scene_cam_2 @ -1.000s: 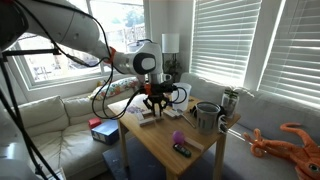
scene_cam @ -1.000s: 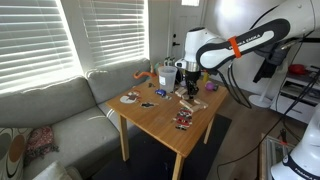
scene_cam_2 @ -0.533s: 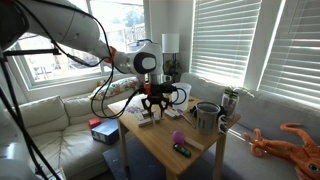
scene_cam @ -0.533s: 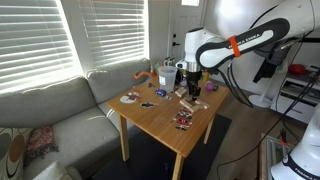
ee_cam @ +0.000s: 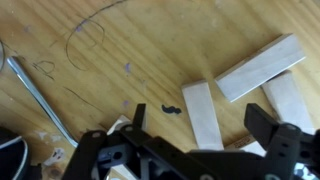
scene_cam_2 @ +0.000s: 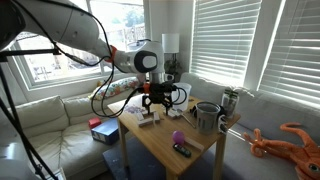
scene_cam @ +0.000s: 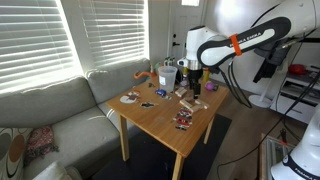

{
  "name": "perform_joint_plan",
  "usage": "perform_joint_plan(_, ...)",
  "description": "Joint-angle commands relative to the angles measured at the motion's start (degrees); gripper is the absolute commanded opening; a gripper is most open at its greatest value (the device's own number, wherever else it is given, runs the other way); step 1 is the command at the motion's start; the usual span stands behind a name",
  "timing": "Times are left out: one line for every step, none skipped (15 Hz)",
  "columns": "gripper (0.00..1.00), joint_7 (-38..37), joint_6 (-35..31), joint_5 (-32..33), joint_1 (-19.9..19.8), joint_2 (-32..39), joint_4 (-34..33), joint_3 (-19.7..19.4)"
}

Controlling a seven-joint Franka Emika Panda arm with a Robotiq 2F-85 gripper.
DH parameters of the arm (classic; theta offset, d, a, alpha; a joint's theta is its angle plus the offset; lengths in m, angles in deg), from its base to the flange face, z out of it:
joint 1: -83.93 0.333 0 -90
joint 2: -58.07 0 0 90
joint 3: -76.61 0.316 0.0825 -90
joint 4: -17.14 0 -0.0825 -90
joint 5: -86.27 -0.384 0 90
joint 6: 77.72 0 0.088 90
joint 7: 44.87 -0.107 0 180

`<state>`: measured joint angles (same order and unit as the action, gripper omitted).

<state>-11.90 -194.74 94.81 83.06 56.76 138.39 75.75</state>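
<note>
Next, I leave the wooden blocks and grip the purple ball's sides (scene_cam: pixel 208 85) on the part of the table closer to my base.
My gripper (ee_cam: pixel 200 127) hangs open just above the wooden table (ee_cam: pixel 150 50). A pale wooden block (ee_cam: pixel 201 113) lies flat on the table between its two dark fingers, and neither finger touches it. Two more wooden blocks lie close by, a long one (ee_cam: pixel 260 66) and another (ee_cam: pixel 287 100) partly behind a fingertip. In both exterior views the gripper (scene_cam: pixel 192 88) (scene_cam_2: pixel 153 103) points straight down over the cluster of blocks (scene_cam: pixel 185 95) (scene_cam_2: pixel 148 118).
A metal pot (scene_cam_2: pixel 207 116), a purple ball (scene_cam_2: pixel 177 138) and a small dark object (scene_cam_2: pixel 183 150) share the table. A cup (scene_cam: pixel 167 75), a sticker (scene_cam: pixel 129 98) and a small item (scene_cam: pixel 183 121) also sit there. A sofa (scene_cam: pixel 50 120) stands beside it. A metal spoon (ee_cam: pixel 30 90) crosses the wood.
The jaws went from shut to wide open, leaving the wooden block on the table. The gripper has risen slightly above the blocks.
</note>
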Motion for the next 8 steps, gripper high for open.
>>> perform_joint_plan(1.0, -10.32, 0.16, 2.06, -0.83, -3.98, 3.28, -0.82)
perform_joint_plan(1.0, -13.15, 0.27, 2.45, -1.11, -4.79, 4.01, -1.02)
perform_joint_plan(1.0, -16.05, 0.4, 2.94, -1.39, -5.79, 4.97, -1.26)
perform_joint_plan(1.0, -18.87, -0.35, 3.36, -1.76, -7.05, 6.32, -1.52)
perform_joint_plan(1.0, -13.78, 0.2, 1.82, -1.14, -3.02, 2.5, -1.37)
perform_joint_plan(1.0, -14.29, 0.19, 1.9, -1.22, -3.59, 3.0, -1.56)
perform_joint_plan(1.0, -14.22, 0.19, 1.9, -1.19, -3.59, 2.97, -1.57)
perform_joint_plan(1.0, -14.22, 0.19, 1.9, -1.12, -3.5, 2.94, -1.53)
